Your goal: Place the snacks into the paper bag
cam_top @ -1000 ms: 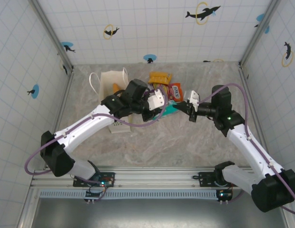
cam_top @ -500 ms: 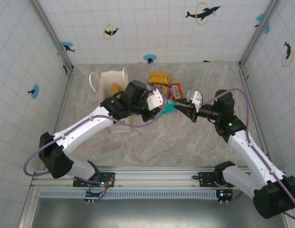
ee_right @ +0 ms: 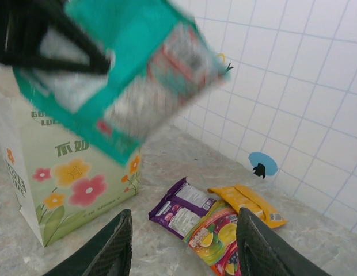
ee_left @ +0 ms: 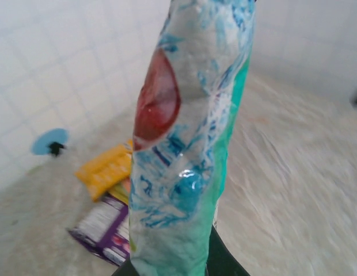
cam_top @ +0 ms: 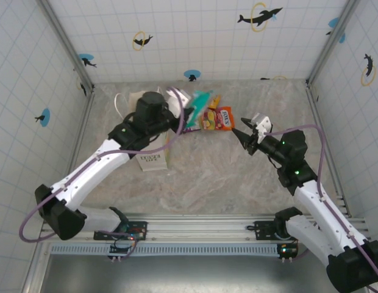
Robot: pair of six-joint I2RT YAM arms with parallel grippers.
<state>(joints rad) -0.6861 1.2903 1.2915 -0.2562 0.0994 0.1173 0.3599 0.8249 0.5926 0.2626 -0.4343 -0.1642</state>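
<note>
I need to let go of the teal snack packet with my left gripper inside the white paper bag [cam_top: 155, 127], just behind the bag's printed front.
My left gripper [cam_top: 188, 110] is shut on a teal snack packet [cam_top: 199, 99] and holds it in the air just right of the white paper bag [cam_top: 153, 160]. In the left wrist view the teal packet [ee_left: 190, 144] stands upright from the jaws. More snacks lie on the table behind: a purple packet [ee_right: 181, 210], a yellow one [ee_right: 247, 201] and a multicoloured fruit one [ee_right: 216, 233]. My right gripper [ee_right: 184, 247] is open and holds nothing. It stands to the right of these packets, facing the flower-printed bag [ee_right: 69, 178] and the raised teal packet [ee_right: 138, 75].
Tiled walls close the marble table [cam_top: 201, 177] in on three sides. The bag's loop handles [cam_top: 121, 101] stick up at its far left. Bare floor lies between the two arms in front of the bag.
The right gripper has opened and drawn back to the right. The left gripper has lifted the teal packet up and to the left, beside the bag.
</note>
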